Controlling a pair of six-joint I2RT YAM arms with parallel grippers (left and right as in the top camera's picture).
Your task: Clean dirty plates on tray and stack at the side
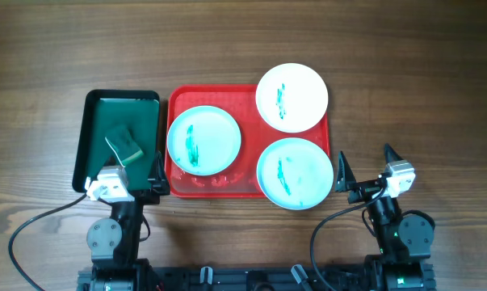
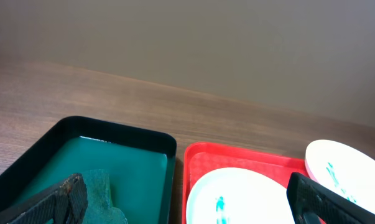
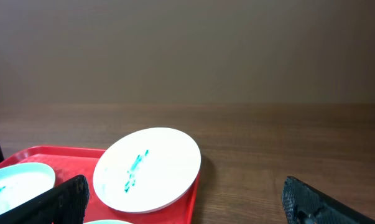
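Next, my left gripper goes to the middle of the green sponge [image 1: 124, 146] [image 2: 100, 198] in the dark green tray and closes there, ready to wipe plates.
Three dirty plates with green smears lie on the red tray [image 1: 247, 99]. One plate [image 1: 203, 140] is at its left. One plate [image 1: 291, 97] overhangs its far right corner. One plate [image 1: 295, 173] overhangs its near right corner. My left gripper [image 1: 123, 174] is open and empty over the near end of the dark green tray [image 1: 98, 121], short of the left plate [image 2: 237, 193]. My right gripper [image 1: 364, 162] is open and empty, to the right of the near right plate. Its wrist view shows the far plate [image 3: 150, 168] ahead on the tray [image 3: 56, 155].
A green sponge [image 1: 124, 145] lies in the dark green tray, left of the red one; it also shows by my left finger in the left wrist view [image 2: 100, 186]. Bare wooden table [image 1: 413, 97] lies to the right of the red tray.
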